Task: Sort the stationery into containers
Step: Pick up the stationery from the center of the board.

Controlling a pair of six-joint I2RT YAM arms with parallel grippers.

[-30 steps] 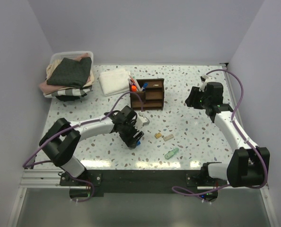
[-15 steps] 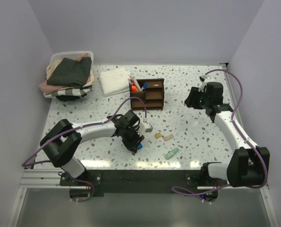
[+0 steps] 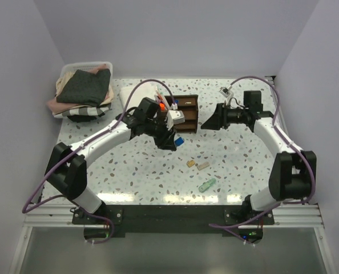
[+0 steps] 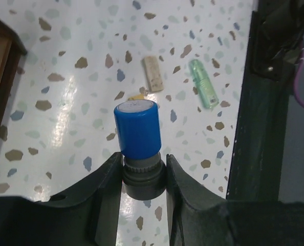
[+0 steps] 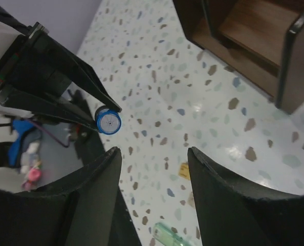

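Observation:
The short blue-and-grey cylinder sticks out of my left gripper, so next my right gripper goes to the cylinder's blue end (image 3: 180, 141) (image 5: 109, 122) and takes hold there.
My left gripper (image 3: 174, 138) (image 4: 144, 165) is shut on the grey end of a stubby blue-and-grey glue stick (image 3: 179, 141) (image 4: 136, 128) and holds it above the table, just in front of the dark brown wooden organiser (image 3: 184, 112) (image 5: 254, 41). The glue stick's blue cap (image 5: 108, 122) faces the right wrist camera. My right gripper (image 3: 207, 123) (image 5: 152, 151) hangs open and holds nothing, just right of the organiser. Pens and an orange highlighter (image 3: 161, 105) stand in the organiser's tall section. A green bit (image 3: 207, 185) (image 4: 203, 90), a tan bit (image 3: 203, 166) (image 4: 153, 73) and a yellow bit (image 3: 190, 163) lie on the table.
A white bin of folded clothes (image 3: 84, 85) stands at the back left. A folded white cloth (image 3: 136, 98) lies left of the organiser, partly behind my left arm. The table's black front rail (image 4: 254, 128) runs close to the loose bits.
My left gripper shut on the glue stick near the table's front, then lifted it back toward the organiser. My right arm swung left toward the organiser and its jaws widened.

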